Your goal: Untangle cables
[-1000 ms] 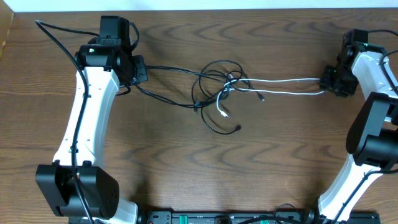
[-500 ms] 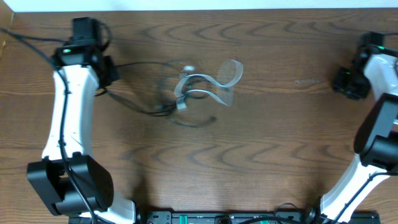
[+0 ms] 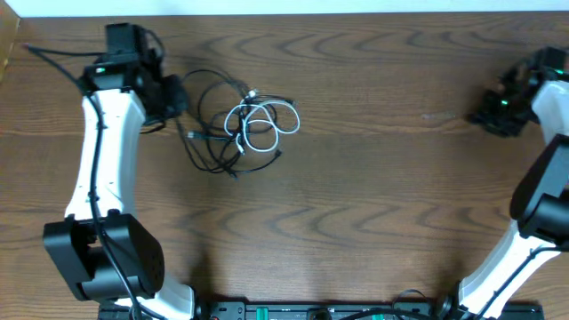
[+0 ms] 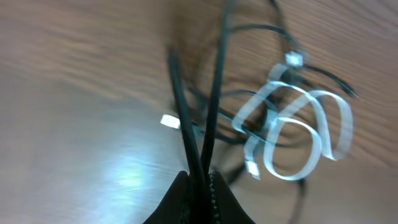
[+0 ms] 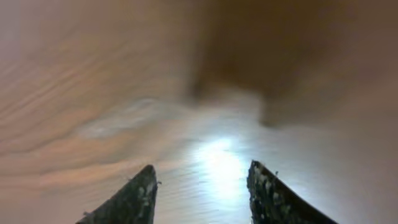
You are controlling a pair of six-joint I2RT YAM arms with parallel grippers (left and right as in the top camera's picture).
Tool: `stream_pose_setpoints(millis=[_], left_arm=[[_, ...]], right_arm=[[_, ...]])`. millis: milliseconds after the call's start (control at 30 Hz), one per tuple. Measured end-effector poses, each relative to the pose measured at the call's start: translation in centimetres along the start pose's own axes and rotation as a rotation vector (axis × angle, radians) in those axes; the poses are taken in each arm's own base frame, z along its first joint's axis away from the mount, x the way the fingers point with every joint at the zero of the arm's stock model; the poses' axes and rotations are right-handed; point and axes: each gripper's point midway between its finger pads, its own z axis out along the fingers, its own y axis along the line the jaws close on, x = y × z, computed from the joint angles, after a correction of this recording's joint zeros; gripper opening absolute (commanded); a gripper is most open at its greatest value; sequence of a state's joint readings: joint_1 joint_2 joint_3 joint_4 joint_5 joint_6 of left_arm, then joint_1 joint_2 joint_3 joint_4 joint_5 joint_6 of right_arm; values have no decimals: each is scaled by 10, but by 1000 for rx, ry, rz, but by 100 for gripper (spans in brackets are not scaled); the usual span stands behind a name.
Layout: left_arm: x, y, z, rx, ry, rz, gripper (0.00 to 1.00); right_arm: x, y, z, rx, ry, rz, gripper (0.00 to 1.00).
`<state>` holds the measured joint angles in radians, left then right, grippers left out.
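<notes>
I should use my left gripper to let go of the black cords on the table point(image 3: 214, 130) point(image 4: 214, 121), to the left of the small plug and the loops of the white cable.
The cables lie bunched at the table's back left. Thin black cables point(image 3: 206, 142) loop around a coiled white cable point(image 3: 265, 117). My left gripper point(image 3: 178, 100) sits at the bundle's left end, shut on two black cable strands point(image 4: 186, 124) that run up from its fingertips point(image 4: 200, 182). In the left wrist view the white cable point(image 4: 298, 134) curls in loops to the right, with a small plug point(image 4: 169, 121) beside the strands. My right gripper point(image 3: 487, 114) is far off at the back right edge, open point(image 5: 200, 180) over bare wood with nothing between its fingers.
Thicker black wires point(image 3: 58, 55) trail from the left arm toward the table's back left corner. The arm bases stand at the front left point(image 3: 102, 267) and front right point(image 3: 533, 222). A dark rail point(image 3: 320, 311) runs along the front edge.
The white cable, stretched to the right gripper a second ago, is let go and has sprung back into loops. The left arm pulled the whole tangle leftward. The right gripper opened and drew away.
</notes>
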<state>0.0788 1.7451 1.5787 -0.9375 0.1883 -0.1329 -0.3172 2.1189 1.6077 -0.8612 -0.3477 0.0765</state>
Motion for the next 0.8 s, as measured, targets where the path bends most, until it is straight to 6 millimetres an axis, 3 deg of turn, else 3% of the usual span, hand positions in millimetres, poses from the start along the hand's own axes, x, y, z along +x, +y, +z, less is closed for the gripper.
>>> stream_pose_setpoints(millis=[100,233,433,633,800], left_arm=[[7,-29,1,92,23,45,7],[14,-52,-1,198,49,62,8],[19,-70,-6,307,77,60,7],[20,-75,-8,338,84,60,8],[20,-76,-8,344,85,60,7]], right_arm=[[5,64,10,-168,10,-132,50],[22,145,23,-310,25,-287,53],[58,250,41,-415,20,-438,61],[107,315,59,-423,36,-552,60],[141,335,84,-401,81,-608,57]])
